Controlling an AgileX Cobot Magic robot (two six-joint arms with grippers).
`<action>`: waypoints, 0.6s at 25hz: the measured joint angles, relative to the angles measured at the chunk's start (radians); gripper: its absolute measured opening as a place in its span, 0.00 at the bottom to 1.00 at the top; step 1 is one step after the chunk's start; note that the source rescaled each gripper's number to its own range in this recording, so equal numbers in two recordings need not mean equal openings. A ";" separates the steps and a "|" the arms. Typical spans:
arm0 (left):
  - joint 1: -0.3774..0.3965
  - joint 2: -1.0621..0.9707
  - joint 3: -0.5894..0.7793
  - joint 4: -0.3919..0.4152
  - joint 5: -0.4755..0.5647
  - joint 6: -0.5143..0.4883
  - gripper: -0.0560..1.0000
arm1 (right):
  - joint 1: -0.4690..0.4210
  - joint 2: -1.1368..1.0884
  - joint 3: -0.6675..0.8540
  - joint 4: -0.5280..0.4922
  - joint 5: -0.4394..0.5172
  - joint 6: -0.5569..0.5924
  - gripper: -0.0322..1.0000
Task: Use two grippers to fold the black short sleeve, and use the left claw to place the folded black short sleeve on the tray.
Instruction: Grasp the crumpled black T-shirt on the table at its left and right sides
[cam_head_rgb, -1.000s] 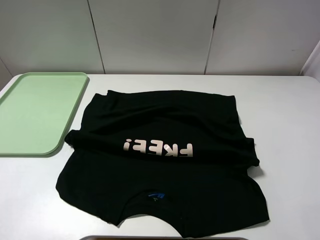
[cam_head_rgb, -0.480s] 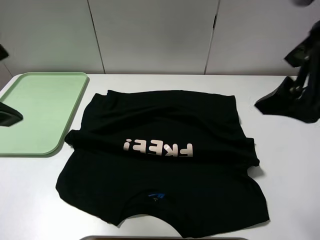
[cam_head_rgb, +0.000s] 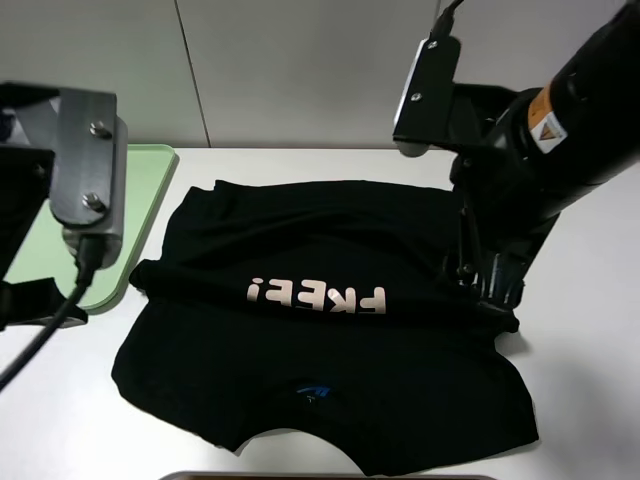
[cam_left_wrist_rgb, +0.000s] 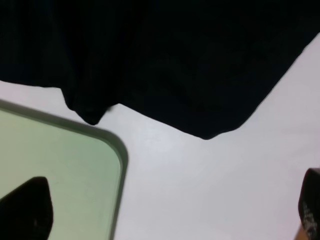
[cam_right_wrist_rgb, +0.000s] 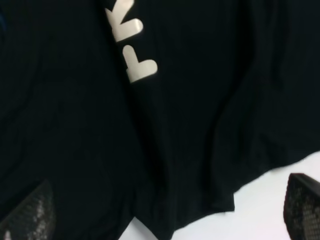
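Observation:
My left gripper needs to close on the folded edge (cam_head_rgb: 181, 303) (cam_left_wrist_rgb: 122, 62) of the black short sleeve, between the exclamation mark of the lettering and the green tray.
The black short sleeve (cam_head_rgb: 320, 340) lies spread on the white table, partly folded over, with pale "FREE!" lettering (cam_head_rgb: 318, 296) upside down. The green tray (cam_head_rgb: 150, 190) sits at the far left, mostly hidden by my left arm (cam_head_rgb: 88, 170). My left gripper (cam_left_wrist_rgb: 167, 215) is open and empty above the tray's near corner (cam_left_wrist_rgb: 107, 145), close to the shirt's left sleeve tip (cam_left_wrist_rgb: 90, 116). My right gripper (cam_head_rgb: 490, 282) is open and empty just above the shirt's right sleeve. In the right wrist view (cam_right_wrist_rgb: 165, 212) its fingertips (cam_right_wrist_rgb: 302, 205) straddle the sleeve's edge.
White cabinet doors (cam_head_rgb: 300, 70) stand behind the table. Bare white tabletop (cam_head_rgb: 590, 330) shows to the right of the shirt and at the front left (cam_head_rgb: 50, 410). A dark edge (cam_head_rgb: 320, 476) runs along the table's front.
Both arms have swung in from the sides: the left over the tray's near corner, the right over the shirt's right sleeve. The shirt has not moved.

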 joint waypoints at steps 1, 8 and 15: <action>0.012 0.015 0.025 0.000 -0.026 0.005 0.98 | 0.000 0.018 0.000 -0.002 -0.003 -0.007 1.00; 0.077 0.153 0.069 0.000 -0.197 0.052 0.97 | -0.034 0.156 0.000 -0.019 -0.065 -0.045 1.00; 0.087 0.324 0.069 0.028 -0.327 0.139 0.97 | -0.133 0.237 0.005 -0.024 -0.154 -0.115 1.00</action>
